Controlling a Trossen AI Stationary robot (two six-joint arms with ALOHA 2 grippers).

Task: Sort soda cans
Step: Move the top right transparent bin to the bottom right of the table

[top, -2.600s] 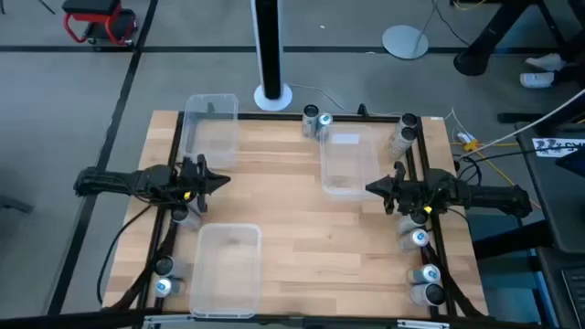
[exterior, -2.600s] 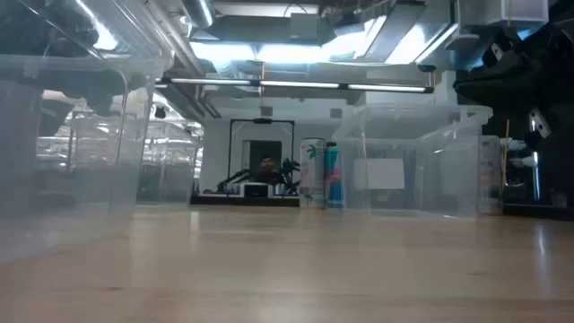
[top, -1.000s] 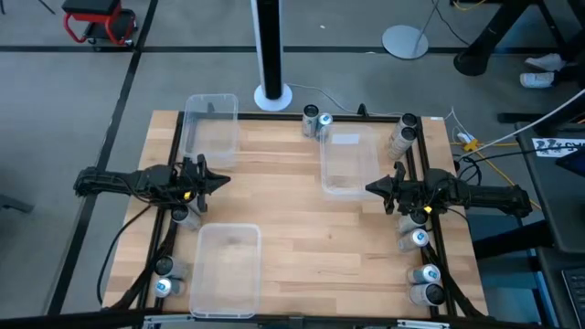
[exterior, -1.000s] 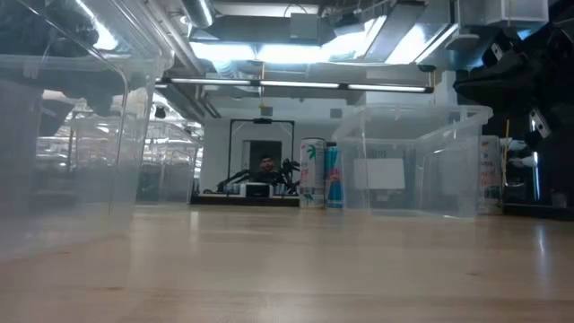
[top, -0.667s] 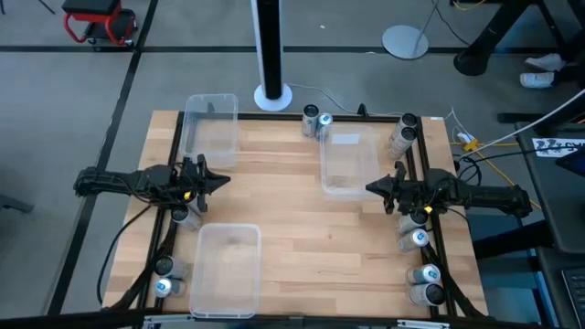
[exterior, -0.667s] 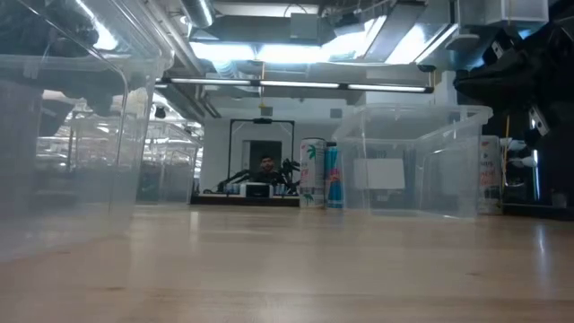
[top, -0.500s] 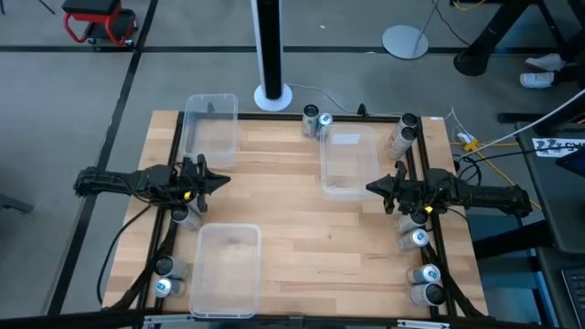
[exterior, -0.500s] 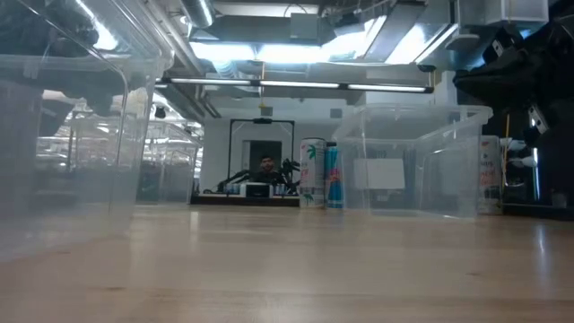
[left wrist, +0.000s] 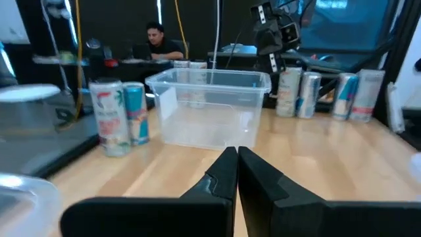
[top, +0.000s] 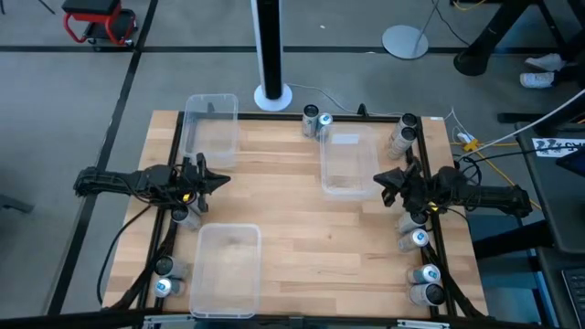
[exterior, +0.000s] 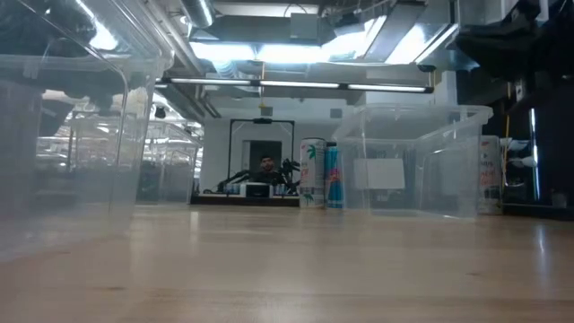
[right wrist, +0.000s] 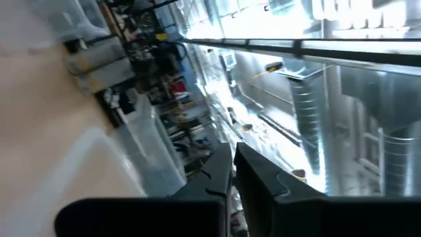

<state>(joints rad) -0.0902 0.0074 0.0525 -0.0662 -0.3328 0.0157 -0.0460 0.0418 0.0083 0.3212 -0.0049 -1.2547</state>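
The near edge of the clear plastic bin (top: 368, 196), which stands in front of the two cans at the table's far edge, will be gripped by my right gripper.
Soda cans stand along the table's edges: two at the far edge (top: 317, 118) (exterior: 321, 174), a pair at the far right corner (top: 403, 132), several down the right edge (top: 420, 239) and several down the left edge (top: 164, 274). Most show silver with bluish tops, a few dark. My left gripper (top: 222, 181) (left wrist: 235, 154) hovers shut at the table's left side, pointing right. My right gripper (top: 378, 179) (right wrist: 232, 153) hovers shut at the right side, beside the far right bin, rolled so its wrist view looks at the ceiling. Neither gripper holds a can.
Three clear plastic bins stand on the wooden table: one far left (top: 210, 130), one right of centre (top: 345, 164) (left wrist: 209, 108), one near left (top: 228, 268). A black frame rails both sides. A person sits beyond the table (left wrist: 158, 41). Bare wood lies between the arms.
My right gripper has rolled about its axis and drawn back a little toward the table's right and far edges, staying shut. The left arm, the cans and the bins have kept still.
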